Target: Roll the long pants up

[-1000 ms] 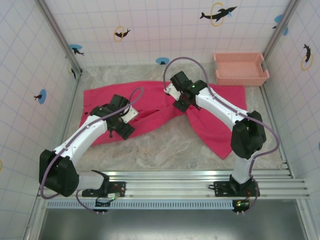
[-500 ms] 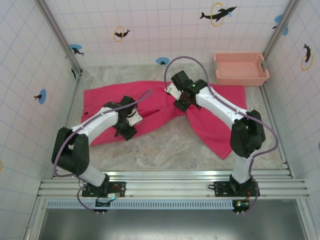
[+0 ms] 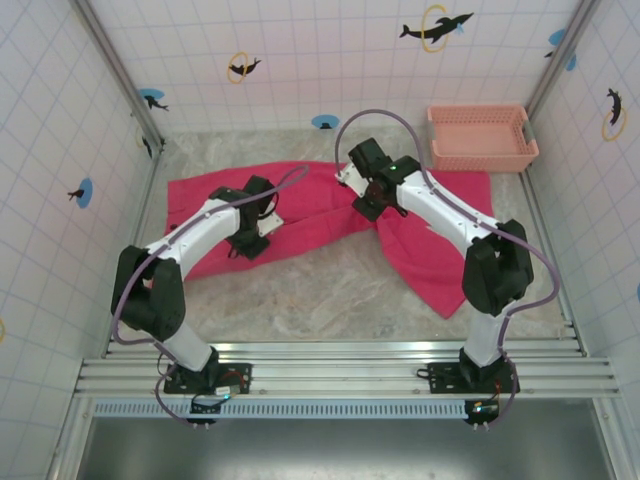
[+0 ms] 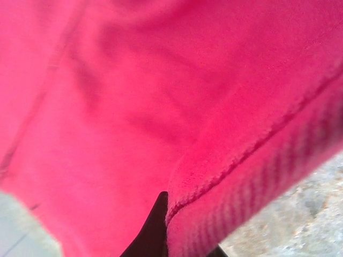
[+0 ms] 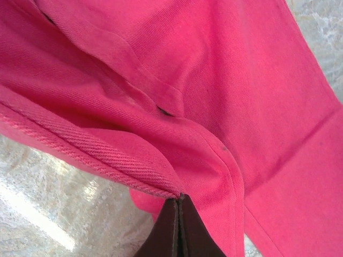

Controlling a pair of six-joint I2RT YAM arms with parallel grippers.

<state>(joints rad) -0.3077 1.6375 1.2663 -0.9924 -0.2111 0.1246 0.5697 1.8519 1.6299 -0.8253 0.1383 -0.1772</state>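
Observation:
My left gripper is going to release the near edge of the long pants just inside their far edge (image 3: 268, 171), facing the back wall.
The long pants (image 3: 310, 215) lie spread across the back half of the table, the waist end at the left, the legs toward the right. My left gripper (image 3: 246, 240) sits on the near edge toward the waist end, shut on the long pants. In the left wrist view the hemmed edge of the long pants (image 4: 241, 155) folds over between the dark fingers (image 4: 153, 230). My right gripper (image 3: 366, 206) is at the middle of the garment. In the right wrist view its fingers (image 5: 171, 230) are pressed together, pinching a stitched edge of the long pants (image 5: 161, 160).
A salmon-pink slotted basket (image 3: 482, 138) stands at the back right corner. Bare marbled tabletop (image 3: 330, 290) stretches between the pants and the metal rail (image 3: 340, 370) at the front. Tiled walls close in on the left, back and right.
My left gripper has closed on the pants' near edge, and the left arm's elbow has swung inward toward the middle. My right gripper has shifted slightly right, still pinching the cloth.

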